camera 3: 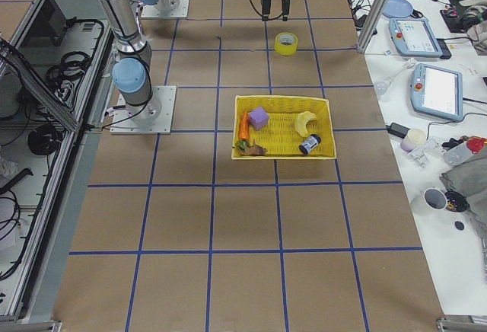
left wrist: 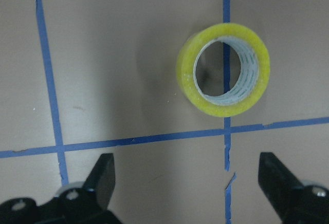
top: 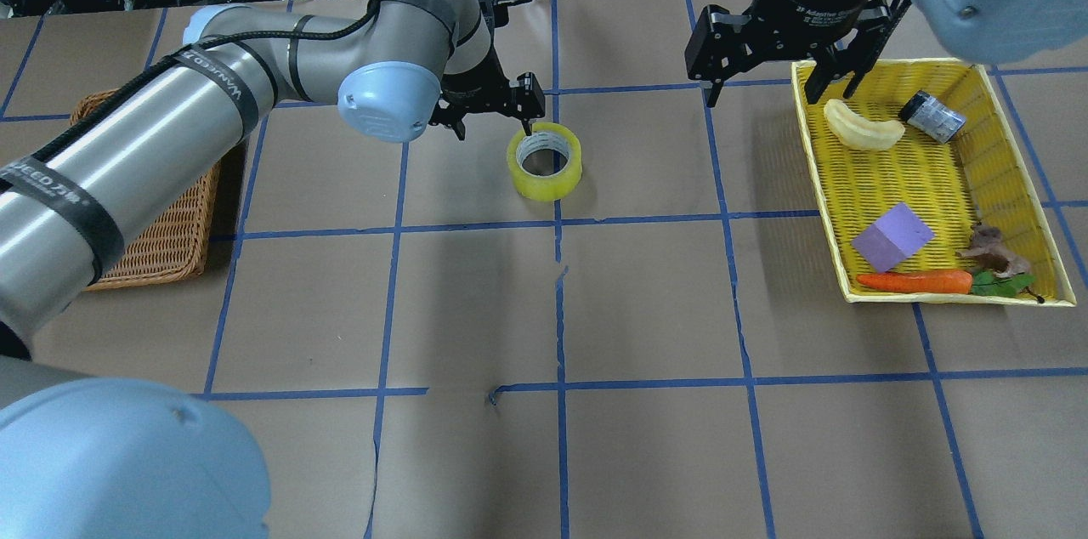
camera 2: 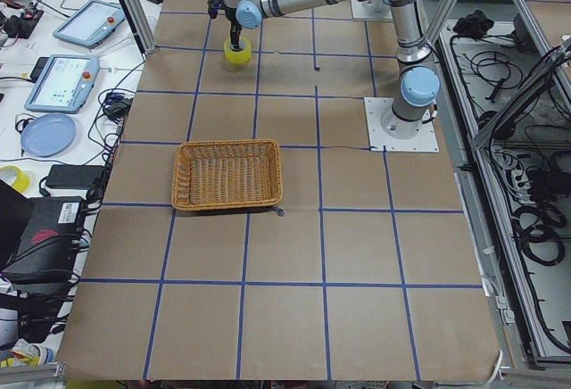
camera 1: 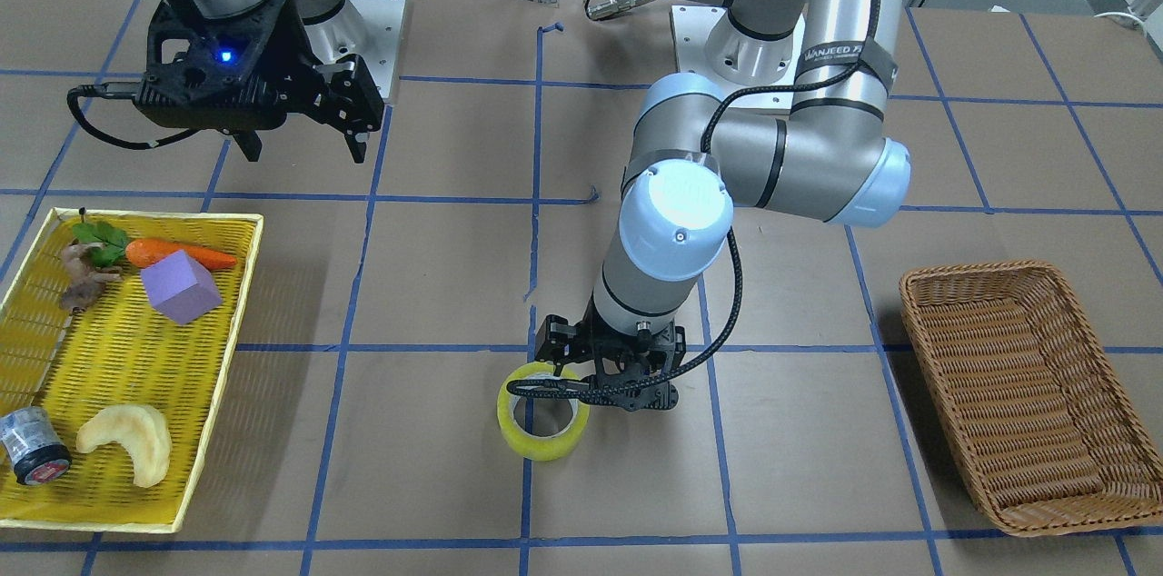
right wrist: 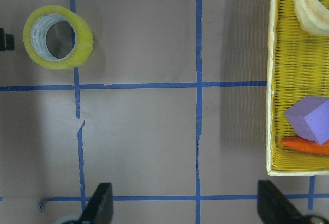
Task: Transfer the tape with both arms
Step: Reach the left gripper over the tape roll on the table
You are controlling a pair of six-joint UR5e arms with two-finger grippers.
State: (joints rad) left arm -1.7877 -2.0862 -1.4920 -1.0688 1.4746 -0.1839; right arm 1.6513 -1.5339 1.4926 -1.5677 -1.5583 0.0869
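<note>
Next, my left gripper grips the side of the yellow tape roll (camera 1: 580, 417) (left wrist: 190, 84) that faces the brown wicker basket, with one finger inside the hole.
The yellow tape roll (top: 544, 179) stands on the brown table with its hole facing up, near the middle far side. It also shows in the front view (camera 1: 543, 446) and in the left wrist view (left wrist: 186, 85). My left gripper (top: 495, 129) is open and empty. It hovers just beside and above the roll, and its wide-spread fingers (left wrist: 104, 168) do not touch it. My right gripper (top: 769, 88) is open and empty. It hangs above the table between the roll and the yellow tray, and its wrist view shows the roll (right wrist: 82, 47) at the upper left.
A yellow tray (top: 935, 173) on my right holds a grey cylinder (top: 932, 116), a pale curved piece (top: 863, 131), a purple block (top: 892, 237) and a carrot (top: 914, 281). A brown wicker basket (top: 170, 241) sits on my left, partly under the left arm.
</note>
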